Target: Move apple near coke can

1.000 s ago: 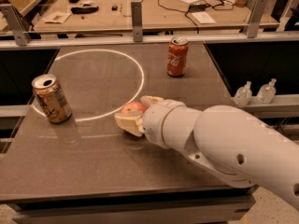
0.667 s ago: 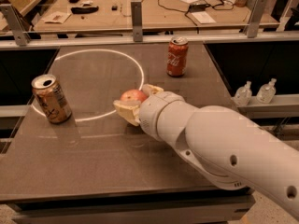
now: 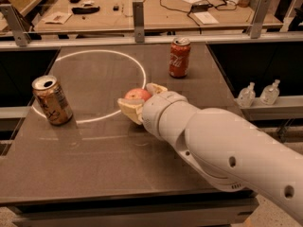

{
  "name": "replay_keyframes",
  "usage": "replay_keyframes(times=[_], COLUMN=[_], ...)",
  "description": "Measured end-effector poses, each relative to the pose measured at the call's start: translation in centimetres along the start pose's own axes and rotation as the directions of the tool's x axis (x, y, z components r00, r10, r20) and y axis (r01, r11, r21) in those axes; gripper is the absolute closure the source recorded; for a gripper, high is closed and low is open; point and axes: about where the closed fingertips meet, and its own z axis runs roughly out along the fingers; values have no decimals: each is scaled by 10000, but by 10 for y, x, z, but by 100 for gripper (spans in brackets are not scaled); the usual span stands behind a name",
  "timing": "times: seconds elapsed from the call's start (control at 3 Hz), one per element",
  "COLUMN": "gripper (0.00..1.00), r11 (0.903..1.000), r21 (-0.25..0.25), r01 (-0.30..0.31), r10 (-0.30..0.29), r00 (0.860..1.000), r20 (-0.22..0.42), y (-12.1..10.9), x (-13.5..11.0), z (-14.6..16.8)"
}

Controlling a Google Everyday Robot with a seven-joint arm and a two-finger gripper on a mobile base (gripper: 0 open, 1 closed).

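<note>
The apple, now near the middle of the dark table, will be let go by my gripper on the dark table (image 3: 171, 75), just in front of the red coke can.
The reddish apple (image 3: 137, 95) sits between the two pale fingers (image 3: 129, 110) of my gripper (image 3: 140, 99) near the middle of the dark table (image 3: 94, 160). The gripper is shut on the apple, which is partly hidden by the wrist. The red coke can (image 3: 180, 57) stands upright at the back, up and to the right of the apple, roughly a can's height away. My big white arm reaches in from the lower right.
A tan-gold can (image 3: 52, 100) stands at the left on a white circle line (image 3: 102, 86) marked on the table. Two small clear bottles (image 3: 258, 94) sit on a ledge to the right. A metal rail and a cluttered desk lie behind.
My gripper has carried the apple up and to the right, away from the tan-gold can and closer to the coke can.
</note>
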Motion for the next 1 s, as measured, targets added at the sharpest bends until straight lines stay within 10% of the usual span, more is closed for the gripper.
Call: replay_keyframes(times=[0.67, 1.0], gripper=[100, 100], r11=[9812, 9557], r21=[1930, 2944], r01=[-16, -32], r10=[-161, -283], r00=[9958, 9943], r20=[899, 1026], y=[-45, -71], x=[-10, -10], z=[36, 48])
